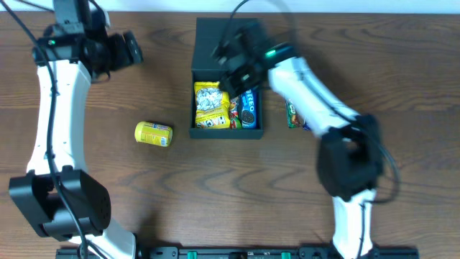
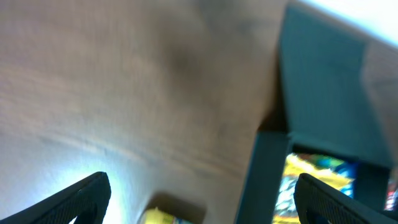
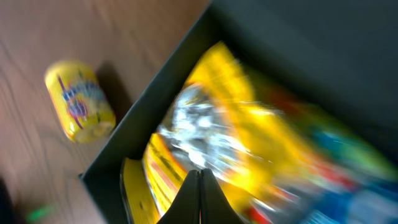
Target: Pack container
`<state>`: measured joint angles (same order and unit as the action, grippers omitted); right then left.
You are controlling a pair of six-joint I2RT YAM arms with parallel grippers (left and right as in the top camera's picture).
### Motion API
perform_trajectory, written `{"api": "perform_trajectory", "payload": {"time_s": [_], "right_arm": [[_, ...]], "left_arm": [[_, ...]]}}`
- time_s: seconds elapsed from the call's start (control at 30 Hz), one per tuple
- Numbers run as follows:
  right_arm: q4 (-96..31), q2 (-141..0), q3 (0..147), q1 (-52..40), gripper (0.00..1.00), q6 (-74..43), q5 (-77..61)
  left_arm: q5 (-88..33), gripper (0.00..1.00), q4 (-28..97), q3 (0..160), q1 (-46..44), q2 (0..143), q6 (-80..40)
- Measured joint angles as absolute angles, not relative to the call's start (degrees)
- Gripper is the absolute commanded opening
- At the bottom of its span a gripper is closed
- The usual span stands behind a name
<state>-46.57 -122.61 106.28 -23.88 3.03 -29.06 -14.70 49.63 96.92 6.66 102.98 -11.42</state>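
Observation:
My left gripper next grips the small yellow can beside the dark green container around the middle of the can's body (image 1: 153,134).
The dark green container (image 1: 203,131) sits at the table's middle with its flap lid (image 1: 208,43) open to the far side. Inside lie a yellow snack bag (image 1: 210,106) and a blue cookie packet (image 1: 249,108). My right gripper (image 1: 231,65) hovers over the container's far part, fingers shut and empty; in the right wrist view (image 3: 200,186) they point down at the yellow bag (image 3: 205,130). My left gripper (image 1: 135,49) is open and empty at the far left; its view shows the container's corner (image 2: 264,174).
A small yellow can (image 1: 153,134) lies on its side left of the container; it also shows in the right wrist view (image 3: 79,99). A green packet (image 1: 293,114) lies just right of the container, partly under the right arm.

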Motion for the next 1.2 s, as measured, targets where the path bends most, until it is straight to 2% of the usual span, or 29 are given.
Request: {"api": "perform_trajectory", "payload": {"time_s": [0.1, 0.27, 0.43, 0.57, 0.8, 0.93, 1.2], "right_arm": [[-47.99, -116.9, 107.35, -17.5, 0.01, 2.2, -27.68], [-50.78, -114.87, 107.96, -9.98, 0.01, -0.14, -26.61], [-51.86, -115.11, 107.92, -7.03, 0.01, -0.91, -25.78], [-51.92, -115.11, 107.92, -6.85, 0.01, -0.58, -25.63], [-52.64, -115.11, 107.92, -6.85, 0.01, 1.1, -25.17], [-52.97, -115.11, 107.92, -6.85, 0.01, 2.13, -24.56], [-53.08, -115.11, 107.92, -6.81, 0.01, 2.39, -23.92]], "left_arm": [[-14.7, 0.95, 50.63, 89.32, 6.66, 103.04, -18.15], [-14.83, 0.95, 57.3, 82.56, 6.55, 103.39, -37.12], [-14.83, 0.95, 67.61, 81.87, 5.08, 103.61, -59.18], [-14.37, 0.95, 68.53, 81.87, 0.1, 103.61, -71.13], [-3.73, 0.95, 66.13, 81.87, -7.55, 103.61, -82.63], [2.2, 0.95, 62.46, 81.87, -7.66, 103.61, -83.96], [4.08, 0.95, 59.46, 79.37, -7.62, 103.72, -84.07]]}}
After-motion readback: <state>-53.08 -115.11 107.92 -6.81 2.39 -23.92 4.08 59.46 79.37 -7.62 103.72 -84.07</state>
